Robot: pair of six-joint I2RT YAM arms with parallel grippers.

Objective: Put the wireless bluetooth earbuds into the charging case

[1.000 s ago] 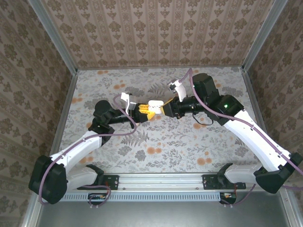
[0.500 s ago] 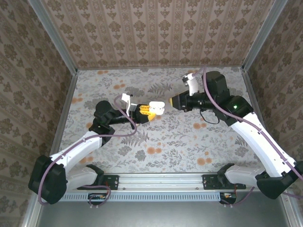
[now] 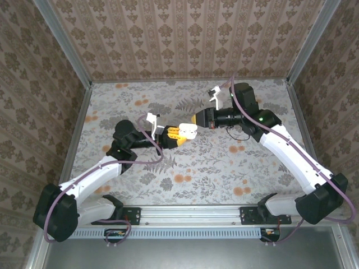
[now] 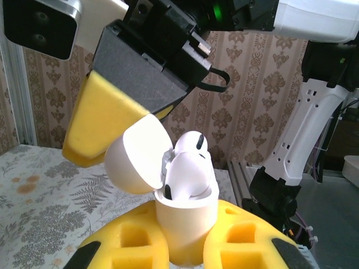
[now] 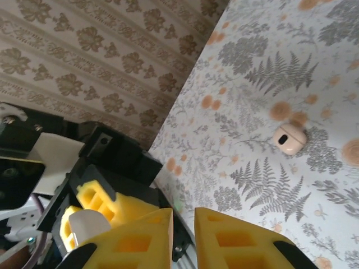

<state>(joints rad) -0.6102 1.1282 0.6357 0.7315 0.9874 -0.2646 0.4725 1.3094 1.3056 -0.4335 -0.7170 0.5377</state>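
The robot's left gripper should put the white charging case down at the gray fern's tip (image 3: 168,161) behind the orange spots.
My left gripper (image 4: 185,238) is shut on the lower body of the white charging case (image 4: 188,221), holding it upright above the table. The case's lid (image 4: 134,165) is swung open to the left. Two white earbuds (image 4: 190,176) stand in the case, the rear one (image 4: 192,143) rising a little higher. My right gripper (image 3: 194,119) hovers just right of the case (image 3: 187,130), nearly shut with a thin gap and nothing between its pads. One yellow pad (image 4: 106,129) sits right behind the lid. In the right wrist view the case (image 5: 84,224) shows beside that gripper (image 5: 182,224).
A small rounded tan piece (image 5: 289,138) lies alone on the floral table (image 3: 213,168). Patterned walls (image 3: 185,39) close the back and sides, and a metal rail (image 3: 190,216) runs along the near edge.
My right gripper drew back to the right from the case, then came in again beside the open lid. The left gripper has kept the case nearly still.
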